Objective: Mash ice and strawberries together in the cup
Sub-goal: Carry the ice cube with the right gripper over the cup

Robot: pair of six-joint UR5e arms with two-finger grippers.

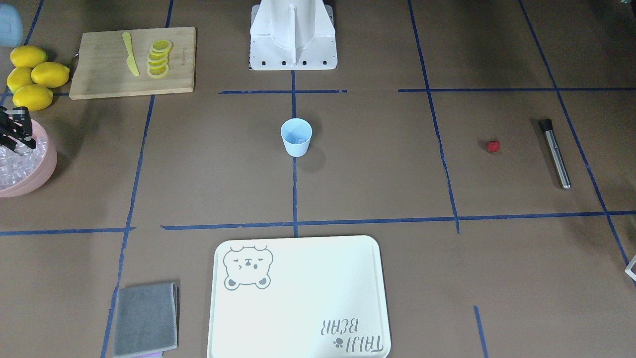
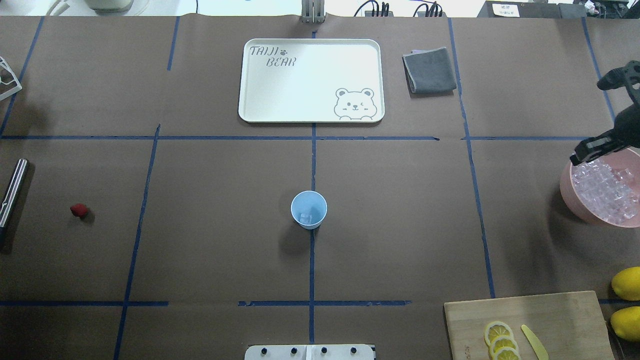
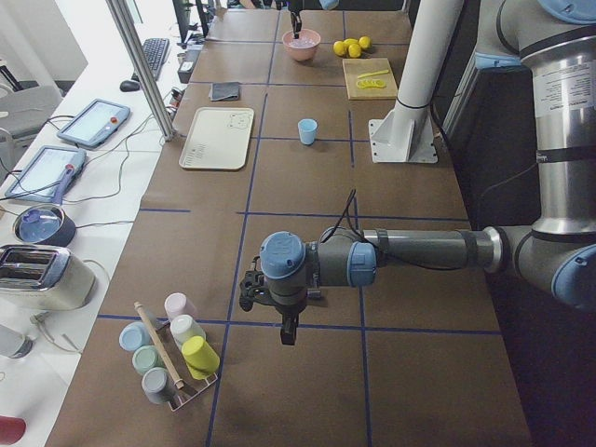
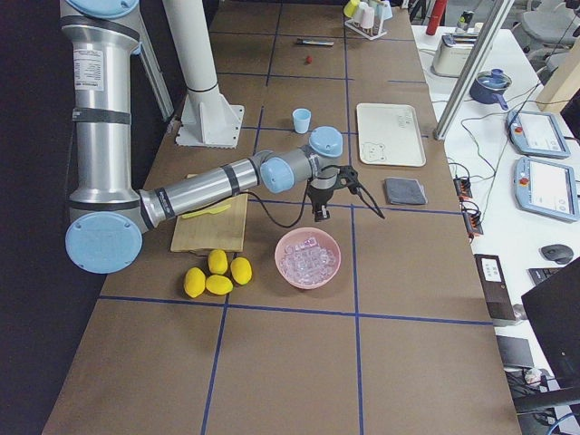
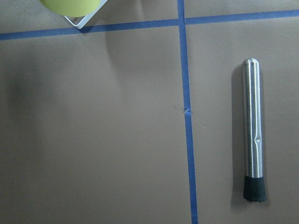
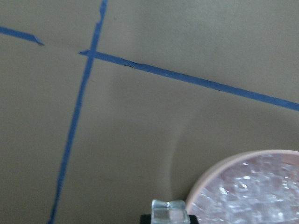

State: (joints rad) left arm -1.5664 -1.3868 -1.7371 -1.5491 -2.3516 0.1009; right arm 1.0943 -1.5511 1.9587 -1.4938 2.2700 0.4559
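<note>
My right gripper should release its ice cube inside the light blue cup point(image 1: 296, 133), beside the other ice cube there.
The light blue cup point(image 2: 309, 210) stands upright at the table's middle with one clear ice cube point(image 2: 305, 218) inside; it also shows in the front view point(image 1: 296, 137). The pink bowl point(image 2: 567, 192) at the right is full of ice point(image 2: 605, 192). My right gripper point(image 2: 584, 154) hangs over the bowl's far rim, shut on an ice cube point(image 6: 169, 212). The red strawberry point(image 2: 79, 210) lies on the table at the far left, beside a steel muddler point(image 2: 12, 192). My left gripper point(image 3: 287, 328) hovers above the table's left end; I cannot tell if it is open.
A white bear tray point(image 2: 311, 80) and a grey cloth point(image 2: 430, 70) lie at the far side. A cutting board point(image 1: 133, 62) with lemon slices and a yellow knife, and several lemons point(image 1: 32, 74), sit near the bowl. A rack of cups point(image 3: 172, 358) stands at the left end.
</note>
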